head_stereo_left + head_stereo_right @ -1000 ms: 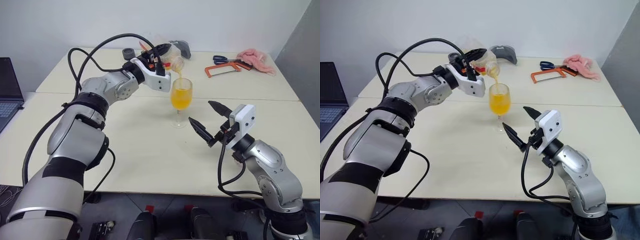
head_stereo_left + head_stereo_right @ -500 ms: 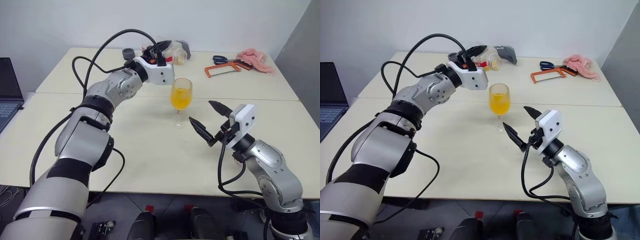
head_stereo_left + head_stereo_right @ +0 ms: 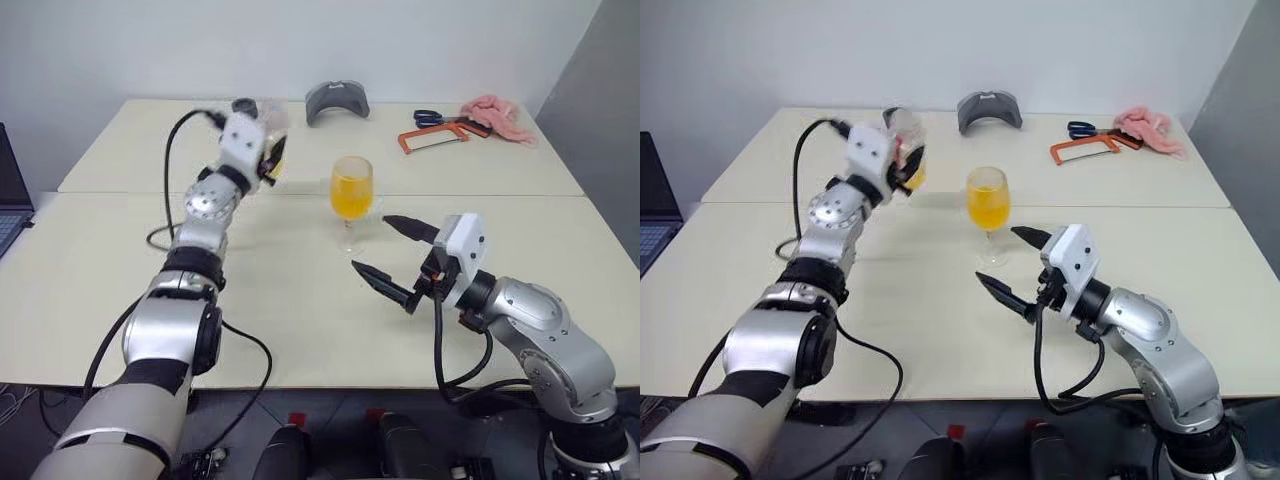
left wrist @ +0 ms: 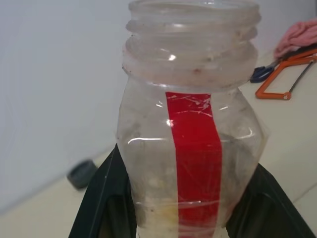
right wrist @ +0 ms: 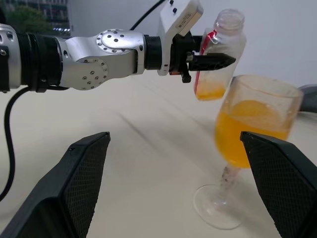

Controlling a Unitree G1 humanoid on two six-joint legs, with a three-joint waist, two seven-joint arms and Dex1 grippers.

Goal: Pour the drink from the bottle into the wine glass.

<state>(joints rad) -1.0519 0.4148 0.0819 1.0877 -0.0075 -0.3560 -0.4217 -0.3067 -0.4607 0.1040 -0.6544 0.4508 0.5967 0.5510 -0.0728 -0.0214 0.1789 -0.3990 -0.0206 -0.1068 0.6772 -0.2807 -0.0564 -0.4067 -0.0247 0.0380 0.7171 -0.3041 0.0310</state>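
Observation:
Next, I open my left gripper to release the bottle just in front of the table's seam (image 3: 219,227), in the space between the laptop and wine glass.
The bottle (image 5: 221,51) stands upright above the table, uncapped, with a red strip and a little orange drink (image 5: 210,92) at its bottom. My left gripper (image 4: 184,210) is shut on it, one black finger on each side; the head views show it (image 3: 272,160) to the left of the wine glass. The wine glass (image 3: 350,190) stands on the table (image 3: 300,300), its bowl well filled with orange drink (image 3: 987,207). My right gripper (image 3: 391,256) hangs open just in front of and to the right of the glass, holding nothing.
Along the far side of the table lie a grey curved object (image 3: 336,100), blue scissors (image 3: 430,117), an orange hacksaw (image 3: 428,138) and a pink cloth (image 3: 490,108). A small grey roll (image 3: 243,104) sits behind the bottle. A laptop (image 3: 8,190) is at the left edge.
The left arm swung left away from the glass and rolled the bottle from tilted over the rim to upright; the stream stopped. The right gripper edged slightly leftward. The view shifted too.

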